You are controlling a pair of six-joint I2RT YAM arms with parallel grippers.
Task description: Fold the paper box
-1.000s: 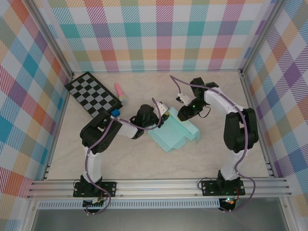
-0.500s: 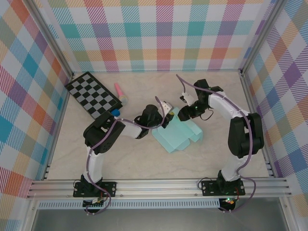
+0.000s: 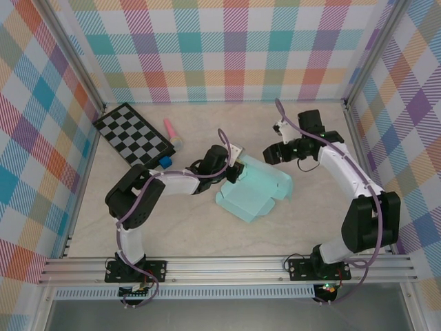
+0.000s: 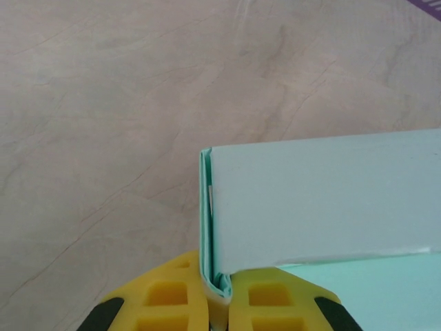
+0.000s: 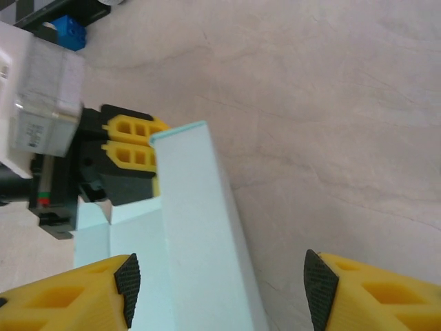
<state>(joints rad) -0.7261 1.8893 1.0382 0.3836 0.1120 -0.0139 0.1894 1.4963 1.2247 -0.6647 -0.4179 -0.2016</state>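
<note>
The paper box lies crooked, and my left gripper pinches only the folded edge of the box's side. Next, I take that side's whole end (image 4: 209,210) and turn the box straight.
The paper box (image 3: 253,192) is pale mint card, partly folded, lying mid-table. My left gripper (image 3: 235,170) is at its far left corner, shut on a folded edge of the card. In the left wrist view the yellow fingers (image 4: 172,300) pinch that doubled card edge, and a raised box wall (image 4: 324,200) runs to the right. My right gripper (image 3: 275,154) hovers just beyond the box's far right side, open and holding nothing. In the right wrist view the open right gripper (image 5: 224,283) straddles the upright wall (image 5: 200,227) without touching it, and the left gripper (image 5: 129,148) shows at the wall's far end.
A black-and-grey checkerboard (image 3: 134,138) lies at the far left. Beside it are a pink object (image 3: 171,131) and a small blue cube (image 3: 166,162). Plaid walls enclose the table, and an aluminium rail (image 3: 227,265) runs along the near edge.
My right gripper has opened, let go of the box and drawn back to the far right. The left gripper has stayed shut on the card, and the box has shifted slightly.
</note>
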